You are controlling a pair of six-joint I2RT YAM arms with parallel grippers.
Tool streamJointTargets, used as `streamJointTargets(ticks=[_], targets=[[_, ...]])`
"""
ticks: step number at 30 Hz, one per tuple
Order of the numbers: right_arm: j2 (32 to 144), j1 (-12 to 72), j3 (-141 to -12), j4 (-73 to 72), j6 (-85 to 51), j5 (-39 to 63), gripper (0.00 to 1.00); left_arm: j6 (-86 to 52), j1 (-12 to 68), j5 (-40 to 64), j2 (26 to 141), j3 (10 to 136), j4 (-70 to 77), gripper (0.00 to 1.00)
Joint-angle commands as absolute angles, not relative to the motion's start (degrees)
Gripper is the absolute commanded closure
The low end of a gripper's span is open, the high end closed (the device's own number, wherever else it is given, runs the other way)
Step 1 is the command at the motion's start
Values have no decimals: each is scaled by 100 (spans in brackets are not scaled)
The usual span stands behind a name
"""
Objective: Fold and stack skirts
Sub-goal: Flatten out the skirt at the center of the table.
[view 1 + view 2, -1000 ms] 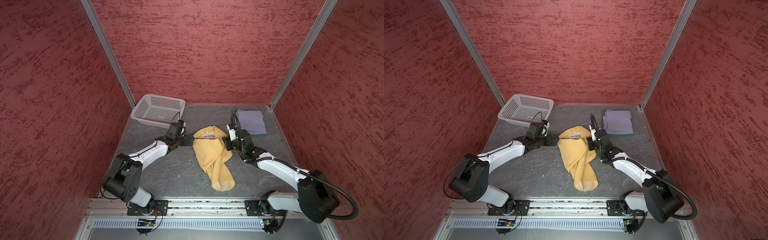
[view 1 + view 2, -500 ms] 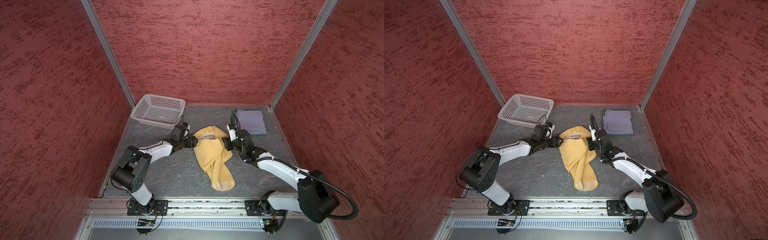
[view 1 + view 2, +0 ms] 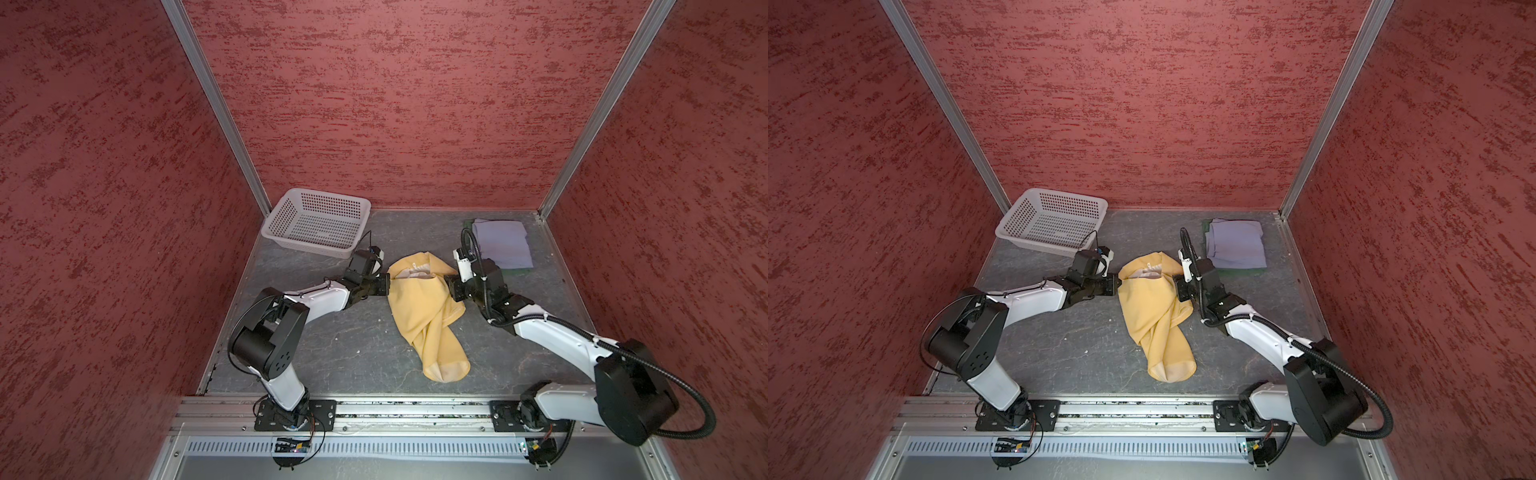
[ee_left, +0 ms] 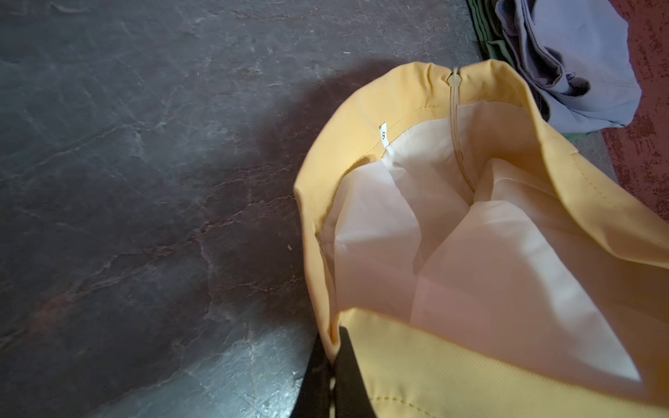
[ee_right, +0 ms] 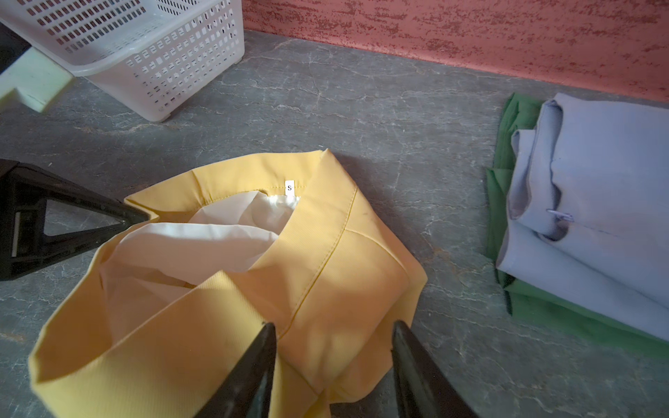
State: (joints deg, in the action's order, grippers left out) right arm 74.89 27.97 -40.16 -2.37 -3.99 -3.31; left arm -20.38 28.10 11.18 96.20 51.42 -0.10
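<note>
Next, I release the mustard yellow skirt with my left gripper on the table [image 3: 404, 280], between the white basket and my right gripper.
The mustard yellow skirt [image 3: 419, 307] [image 3: 1150, 311] lies crumpled mid-table, its waistband open and the white lining showing [image 5: 325, 260]. My left gripper [image 3: 386, 284] [image 4: 333, 347] is shut on the left edge of its waistband. My right gripper [image 3: 449, 286] [image 5: 333, 329] stands open over the skirt's right side, its fingers [image 5: 262, 347] straddling a fold without pinching it. The pale lavender-grey skirt [image 3: 503, 243] [image 5: 597, 181] lies folded on top of the dark green skirt [image 5: 497, 217] at the back right.
A white perforated basket [image 3: 320, 193] [image 3: 1059, 193] [image 5: 163, 65] stands empty at the back left, just behind my left wrist. Red walls close in three sides. A metal rail [image 3: 395, 409] runs along the front edge.
My left arm reached further in toward the yellow skirt and its gripper closed from wide open onto the waistband edge. The right gripper stayed in place, opening slightly.
</note>
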Motion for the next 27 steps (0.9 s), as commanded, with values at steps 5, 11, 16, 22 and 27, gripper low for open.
streamJointTargets(ticks=[5,11,16,22,27], targets=[[7457,2747,-4503,-115,21,-675,41,-1327,2848,771,9169,5810,-587,100],[7377,2726,-4921,-192,492,-862,39,-269,2839,746,9043,7043,-1585,100],[7421,2648,-5400,-190,806,-572,39,533,2862,1032,9240,8455,-2581,100],[7517,2516,-5875,-121,1232,28,40,1396,3244,1219,9497,9636,-3546,100],[7574,2435,-6111,151,1870,752,41,1828,3699,1218,9789,9689,-3910,100]])
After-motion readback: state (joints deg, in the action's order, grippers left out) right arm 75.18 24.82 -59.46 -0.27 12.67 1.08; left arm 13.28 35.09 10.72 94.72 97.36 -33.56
